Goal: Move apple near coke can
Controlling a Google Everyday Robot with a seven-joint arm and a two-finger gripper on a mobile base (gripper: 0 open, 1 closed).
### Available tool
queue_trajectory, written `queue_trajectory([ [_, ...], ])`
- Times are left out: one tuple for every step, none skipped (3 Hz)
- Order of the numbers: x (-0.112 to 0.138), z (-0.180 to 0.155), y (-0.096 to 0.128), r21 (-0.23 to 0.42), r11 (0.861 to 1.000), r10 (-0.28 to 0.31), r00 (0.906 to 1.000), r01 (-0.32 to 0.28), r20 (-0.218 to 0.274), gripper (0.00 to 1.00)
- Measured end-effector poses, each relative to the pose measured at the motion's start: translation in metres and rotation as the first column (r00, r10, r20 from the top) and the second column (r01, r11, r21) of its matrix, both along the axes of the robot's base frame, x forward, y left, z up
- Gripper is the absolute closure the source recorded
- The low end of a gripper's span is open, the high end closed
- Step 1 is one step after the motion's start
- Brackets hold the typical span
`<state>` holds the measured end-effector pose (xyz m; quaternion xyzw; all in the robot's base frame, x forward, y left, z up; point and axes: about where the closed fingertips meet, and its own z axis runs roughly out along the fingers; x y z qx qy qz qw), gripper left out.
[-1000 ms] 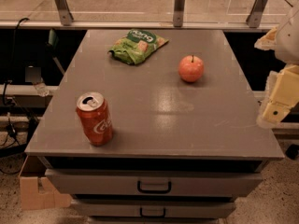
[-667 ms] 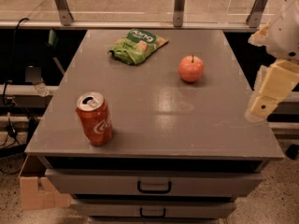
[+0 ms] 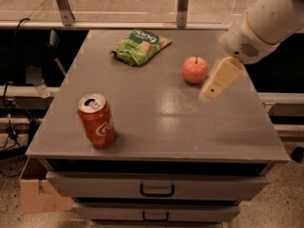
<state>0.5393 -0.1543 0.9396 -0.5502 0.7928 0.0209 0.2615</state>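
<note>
My gripper should next close around the apple's sides (image 3: 198, 73), because the apple has to go near the coke can.
The reddish-orange apple (image 3: 194, 69) with a short dark stem sits on the grey table top (image 3: 156, 127), right of centre toward the back. The red coke can (image 3: 97, 120) stands upright near the front left corner, far from the apple. My gripper, on my arm reaching in from the upper right, hangs just right of the apple and slightly in front of it, above the table. It holds nothing that I can see.
A green snack bag (image 3: 140, 45) lies at the back centre of the table. Drawers (image 3: 156, 189) sit below the front edge. A cardboard box (image 3: 35, 194) stands on the floor at the lower left. Metal posts rise behind the table.
My arm has swung in from the right edge toward the left, bringing the gripper over the table next to the apple. The apple and can have not moved.
</note>
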Motion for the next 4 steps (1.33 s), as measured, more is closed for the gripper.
queue_trajectory([
  [0.056, -0.013, 0.007, 0.095, 0.994, -0.052, 0.9976, 0.048, 0.045, 0.0],
  [0.094, -0.036, 0.004, 0.149, 0.985, -0.095, 0.9951, 0.089, 0.03, 0.0],
  [0.118, -0.065, 0.0, 0.184, 0.975, -0.121, 0.9925, 0.122, -0.017, 0.0],
  [0.129, -0.086, 0.001, 0.214, 0.968, -0.119, 0.9906, 0.131, -0.067, 0.15],
])
